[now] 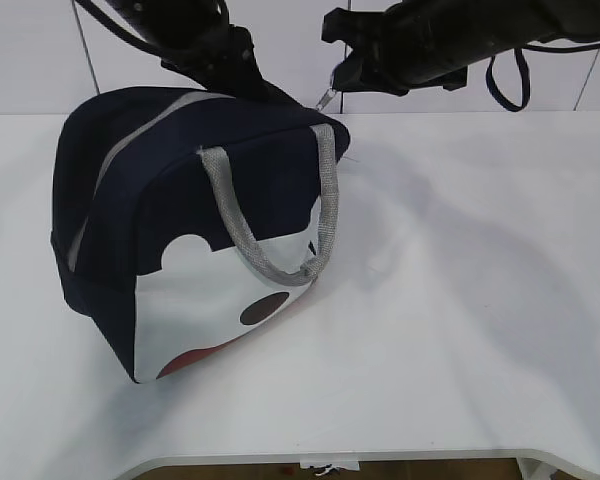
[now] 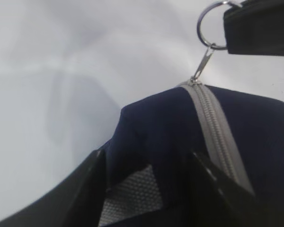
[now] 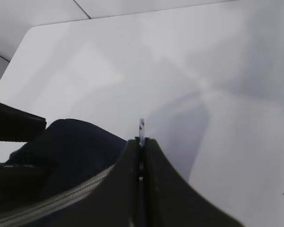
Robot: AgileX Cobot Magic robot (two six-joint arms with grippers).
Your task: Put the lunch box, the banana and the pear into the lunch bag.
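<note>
Next, I release the zipper's ring pull with my right gripper at the navy bag's end (image 1: 328, 184), beside the front grey handle. The ring pull is now held up at the bag's far corner.
The navy lunch bag (image 1: 180, 200) stands on the white table with its grey zipper (image 2: 217, 127) drawn along the top. My left gripper (image 2: 146, 165) reaches in from behind the bag (image 2: 156, 123), jaws round a fold of navy fabric and grey handle webbing (image 2: 132, 194). My right gripper (image 3: 141, 141) is shut on the zipper's ring pull (image 3: 141, 126), holding it up at the bag's far right corner (image 1: 325, 98). That ring (image 2: 209, 23) also shows in the left wrist view. The lunch box, the banana and the pear are out of view.
The white table (image 1: 460, 300) stretches bare to the right of the bag, with its front edge (image 1: 400, 455) low in the exterior view. A dark blue strap loop (image 1: 507, 85) hangs from the right arm. The bag's front grey handle (image 1: 270, 220) droops over the white panel.
</note>
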